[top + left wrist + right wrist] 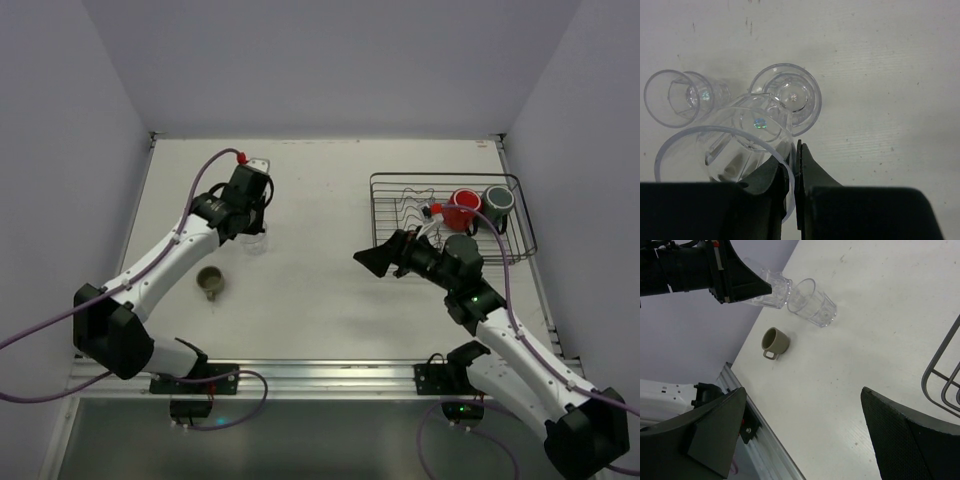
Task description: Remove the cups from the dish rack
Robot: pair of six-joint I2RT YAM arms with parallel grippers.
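My left gripper is to let go of its clear tumbler so it is stacked inside the clear tumbler standing on the table [253,240] [789,98] just below.
My left gripper [254,224] [792,152] is shut on the rim of a clear tumbler [725,150], one finger inside and one outside. It holds the tumbler beside two other clear tumblers [677,97] [792,95] standing on the table at the left back. An olive-tan mug [210,283] [775,341] stands on the table nearer the front. The black wire dish rack [395,180] sits at the right back with a red cup [462,210] and a dark grey cup [498,203] inside. My right gripper [372,258] [803,390] is open and empty, just left of the rack.
Grey walls close in the table on the left, back and right. A metal rail [320,375] runs along the front edge. A corner of the rack's wire [940,380] shows at the right of the right wrist view.
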